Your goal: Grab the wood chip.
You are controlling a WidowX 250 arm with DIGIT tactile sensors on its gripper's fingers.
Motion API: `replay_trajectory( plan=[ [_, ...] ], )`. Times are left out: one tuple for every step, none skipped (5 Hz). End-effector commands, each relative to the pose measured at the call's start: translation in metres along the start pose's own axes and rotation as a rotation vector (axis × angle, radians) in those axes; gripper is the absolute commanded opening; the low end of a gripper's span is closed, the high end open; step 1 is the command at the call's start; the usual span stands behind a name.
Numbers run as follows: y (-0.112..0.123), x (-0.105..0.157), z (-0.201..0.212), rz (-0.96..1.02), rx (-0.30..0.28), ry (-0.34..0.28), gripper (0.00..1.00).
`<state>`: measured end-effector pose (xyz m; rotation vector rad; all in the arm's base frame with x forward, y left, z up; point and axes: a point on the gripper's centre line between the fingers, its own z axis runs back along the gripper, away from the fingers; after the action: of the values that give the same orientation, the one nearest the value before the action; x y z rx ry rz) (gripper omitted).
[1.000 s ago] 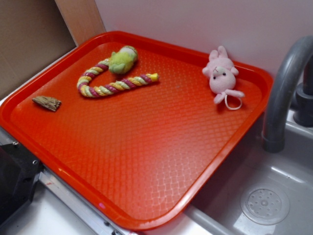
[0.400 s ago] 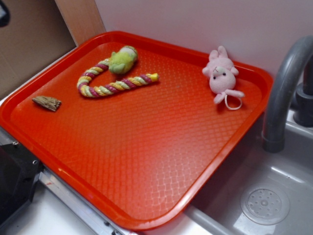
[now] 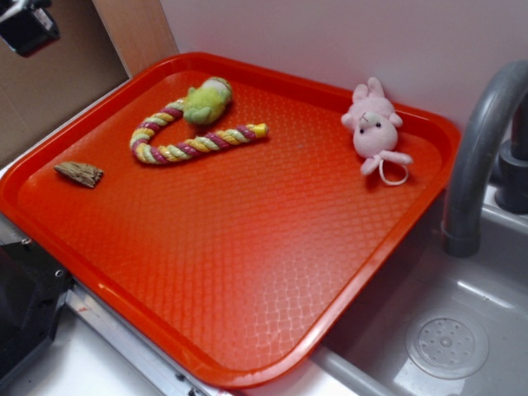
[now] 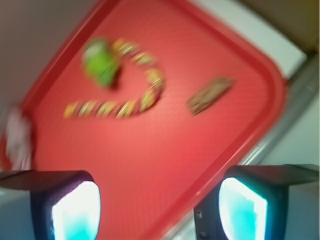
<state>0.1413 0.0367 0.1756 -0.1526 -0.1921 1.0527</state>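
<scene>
Next, my gripper goes to the wood chip's middle (image 3: 80,173) (image 4: 210,96) and closes there across its long sides, leaving the chip's ends free.
The wood chip (image 3: 79,173), a small rough brown sliver, lies near the left edge of the red tray (image 3: 247,272). In the blurred wrist view the wood chip (image 4: 210,95) shows right of centre, well ahead of the jaws. My gripper (image 3: 27,26) is only partly in view at the exterior frame's top left corner, high above and behind the chip. In the wrist view the gripper (image 4: 160,210) is open, its two fingers wide apart with only the tray surface between them.
A braided rope toy (image 3: 194,142) with a green plush (image 3: 206,101) lies at the tray's back left. A pink plush bunny (image 3: 375,128) sits at the back right. A grey faucet (image 3: 478,148) and sink (image 3: 450,342) stand to the right.
The gripper has come further into view at the exterior frame's top left corner, moving down and right. The objects on the tray have not moved.
</scene>
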Motion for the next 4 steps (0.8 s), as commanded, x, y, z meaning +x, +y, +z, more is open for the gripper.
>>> replay_trajectory(
  plan=[
    [0.01, 0.026, -0.042, 0.464, 0.196, -0.108, 1.0],
    [0.02, 0.036, -0.063, 0.698, 0.293, -0.168, 1.0],
    [0.033, 0.043, -0.08, 0.861, 0.362, -0.215, 1.0],
    [0.047, 0.042, -0.097, 0.8, 0.406, -0.258, 1.0]
  ],
)
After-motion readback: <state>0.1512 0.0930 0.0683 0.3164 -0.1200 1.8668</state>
